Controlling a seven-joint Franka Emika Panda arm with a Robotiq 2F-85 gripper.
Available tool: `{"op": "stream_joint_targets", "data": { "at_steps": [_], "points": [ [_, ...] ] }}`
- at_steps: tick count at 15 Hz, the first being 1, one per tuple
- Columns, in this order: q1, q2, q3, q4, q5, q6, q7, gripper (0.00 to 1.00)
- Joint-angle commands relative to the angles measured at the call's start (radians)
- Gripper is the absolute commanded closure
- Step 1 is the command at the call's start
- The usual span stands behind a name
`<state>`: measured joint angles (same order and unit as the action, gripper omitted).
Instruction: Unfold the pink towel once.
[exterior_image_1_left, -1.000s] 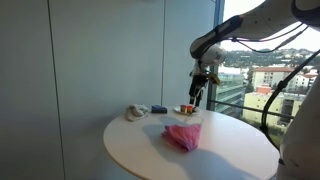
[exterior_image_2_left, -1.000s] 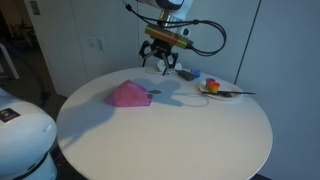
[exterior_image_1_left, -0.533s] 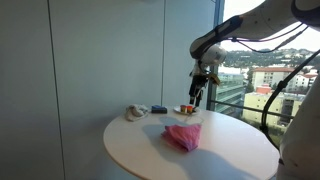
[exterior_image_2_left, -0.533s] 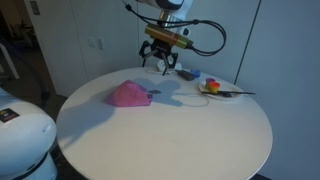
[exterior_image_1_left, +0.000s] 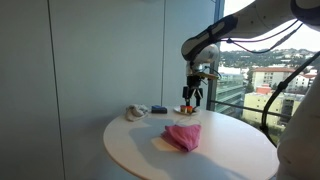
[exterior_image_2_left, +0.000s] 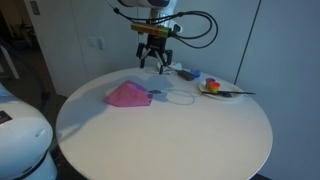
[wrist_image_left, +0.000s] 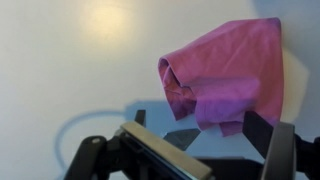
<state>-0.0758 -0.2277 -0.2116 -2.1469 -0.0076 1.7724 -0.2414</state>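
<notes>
The robot's gripper needs to next go to the pink towel's bunched edge (exterior_image_1_left: 178, 127) (wrist_image_left: 228, 104), on the towel's side toward the plate, and close there.
The pink towel (exterior_image_1_left: 183, 135) lies folded and bunched on the round white table (exterior_image_1_left: 230, 155); it shows in both exterior views (exterior_image_2_left: 127, 94). In the wrist view the pink towel (wrist_image_left: 222, 75) fills the upper right. My gripper (exterior_image_1_left: 190, 95) hangs in the air above the table, up and behind the towel, not touching it. It also shows in an exterior view (exterior_image_2_left: 152, 60). Its fingers are spread and empty; in the wrist view the gripper (wrist_image_left: 195, 128) frames the towel's lower edge from above.
A plate with small coloured items (exterior_image_2_left: 212, 87) and a dark utensil stands at the table's far side. A crumpled white cloth and small objects (exterior_image_1_left: 136, 112) sit near the back edge. A window and a wall stand behind the table.
My arm has moved sideways toward the towel; the gripper now hangs closer above it. The towel has not moved.
</notes>
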Motion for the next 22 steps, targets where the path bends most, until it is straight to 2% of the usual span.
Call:
{"op": "stream_joint_targets", "data": {
  "at_steps": [1, 5, 7, 9, 13, 15, 19, 22],
  "points": [
    [0.003, 0.060, 0.110, 0.034, -0.100, -0.012, 0.249, 0.00],
    [0.021, 0.130, 0.186, 0.072, -0.166, -0.141, 0.470, 0.00],
    [0.029, 0.158, 0.198, 0.088, -0.157, -0.212, 0.516, 0.00],
    [0.035, 0.163, 0.195, 0.083, -0.113, -0.206, 0.478, 0.00],
    [0.038, 0.153, 0.188, 0.043, -0.063, -0.071, 0.429, 0.00],
    [0.035, 0.151, 0.179, 0.030, 0.000, -0.015, 0.380, 0.00],
    [0.032, 0.180, 0.167, 0.020, 0.123, 0.013, 0.288, 0.00],
    [0.030, 0.192, 0.163, 0.008, 0.162, 0.006, 0.269, 0.00]
  ]
}}
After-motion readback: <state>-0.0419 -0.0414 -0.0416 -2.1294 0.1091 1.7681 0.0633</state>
